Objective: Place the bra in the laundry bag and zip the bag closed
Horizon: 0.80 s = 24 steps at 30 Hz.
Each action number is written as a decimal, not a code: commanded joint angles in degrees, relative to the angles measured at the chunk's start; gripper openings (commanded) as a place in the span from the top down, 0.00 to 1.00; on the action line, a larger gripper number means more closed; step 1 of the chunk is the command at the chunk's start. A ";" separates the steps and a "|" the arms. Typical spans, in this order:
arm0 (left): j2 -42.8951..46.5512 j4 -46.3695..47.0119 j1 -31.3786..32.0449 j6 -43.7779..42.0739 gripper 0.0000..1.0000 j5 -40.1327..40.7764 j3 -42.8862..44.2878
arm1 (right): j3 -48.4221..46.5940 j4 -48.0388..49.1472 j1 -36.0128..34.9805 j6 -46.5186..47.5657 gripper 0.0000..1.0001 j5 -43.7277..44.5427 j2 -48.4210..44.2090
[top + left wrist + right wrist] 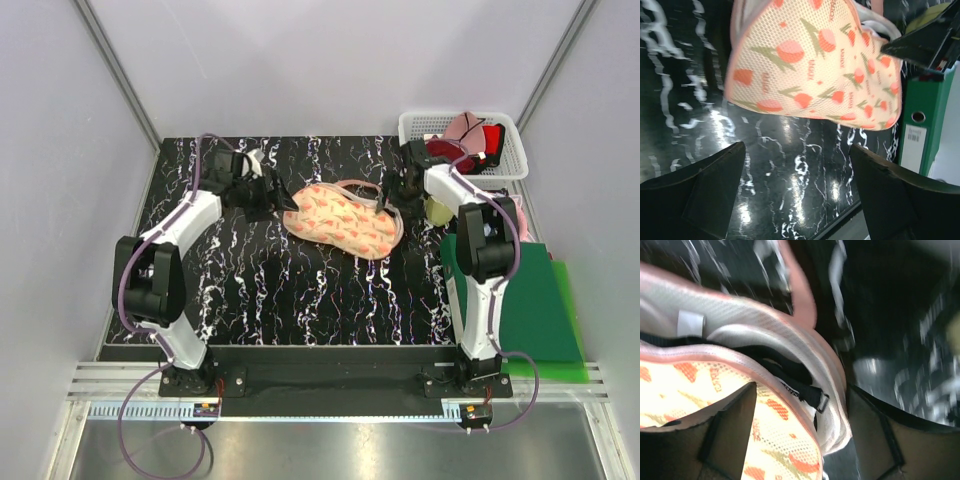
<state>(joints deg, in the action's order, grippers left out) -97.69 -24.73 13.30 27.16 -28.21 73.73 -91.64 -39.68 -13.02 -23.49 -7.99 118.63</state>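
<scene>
My left gripper needs to take the lid's near corner [734, 96] and pull the laundry bag straight before zipping it, as the bag is lying slanted with its rim gaping.
The laundry bag [342, 220], peach with orange-red print, lies on the black marbled table [300, 290], its lid down but its edge still gaping. In the right wrist view the bag's printed lid [715, 390] sits over the pale pink lower shell [790, 340], and the bra's black strap with a metal slider [807, 395] shows in the gap. The white cups are mostly hidden. My right gripper [407, 190] is open at the bag's right end, its fingers either side of the rim. My left gripper [268, 192] is open and empty, just left of the bag [815, 65].
A white plastic basket [505, 160] with a dark red bra [450, 152] and a pale pink garment [465, 126] stands at the back right. A green folder [540, 300] lies along the table's right edge and shows in the left wrist view [925, 125].
</scene>
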 commanded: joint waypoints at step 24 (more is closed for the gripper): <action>-28.61 2.84 -5.39 -3.43 0.40 -12.40 18.91 | 0.22 -13.23 -0.34 0.90 0.00 -2.89 -19.39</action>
<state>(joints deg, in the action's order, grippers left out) -125.45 -23.49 8.25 23.70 -36.47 91.18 -91.39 -49.98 -13.08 -23.27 -8.23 103.68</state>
